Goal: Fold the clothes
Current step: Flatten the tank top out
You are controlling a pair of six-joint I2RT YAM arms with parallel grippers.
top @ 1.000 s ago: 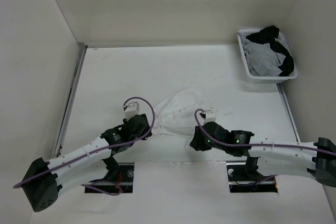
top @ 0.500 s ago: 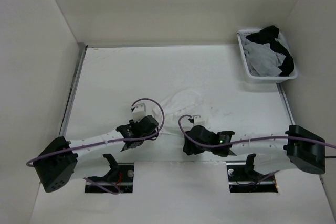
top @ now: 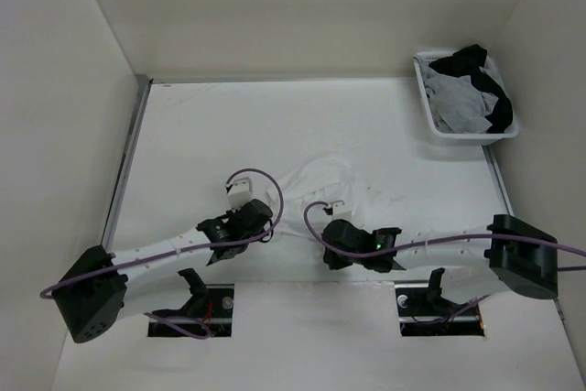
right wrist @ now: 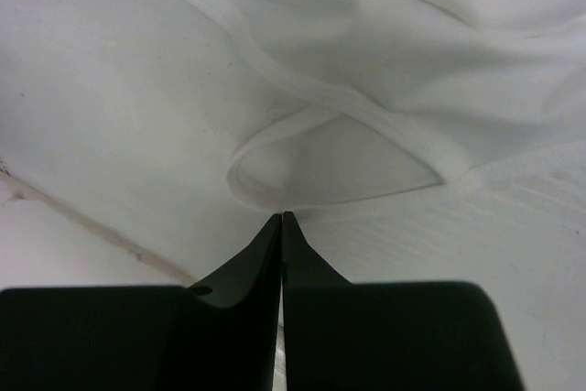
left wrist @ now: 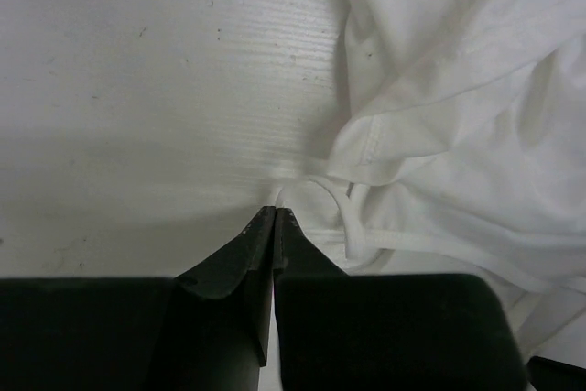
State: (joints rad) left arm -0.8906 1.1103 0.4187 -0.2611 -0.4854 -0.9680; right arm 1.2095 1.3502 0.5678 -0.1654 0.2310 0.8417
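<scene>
The strap loop of the white top barely meets the shut fingers of my right gripper, so I will open them and pinch the strap loop's near side (right wrist: 295, 209) before I lift the white top.
The clothes (top: 320, 182), a thin white strappy top, lie crumpled in the middle of the table. My left gripper (top: 268, 227) sits low at the top's near-left edge. In the left wrist view its jaws (left wrist: 276, 211) are shut, with a narrow strap loop (left wrist: 316, 188) of the clothes (left wrist: 449, 125) pinched at the tips. My right gripper (top: 323, 246) is at the near-right edge, pointing left. It (right wrist: 281, 215) is shut on the rim of another strap loop (right wrist: 265, 197) of the clothes (right wrist: 385, 34).
A white basket (top: 428, 114) stands at the back right, holding a grey garment (top: 455, 103) and a black garment (top: 483, 75). White walls enclose the table on the left, back and right. A seam (right wrist: 82, 217) runs along the table's near edge.
Both grippers stood open over the top's near edge and have now shut on its straps. The right gripper has shifted left and both arms have dropped lower.
</scene>
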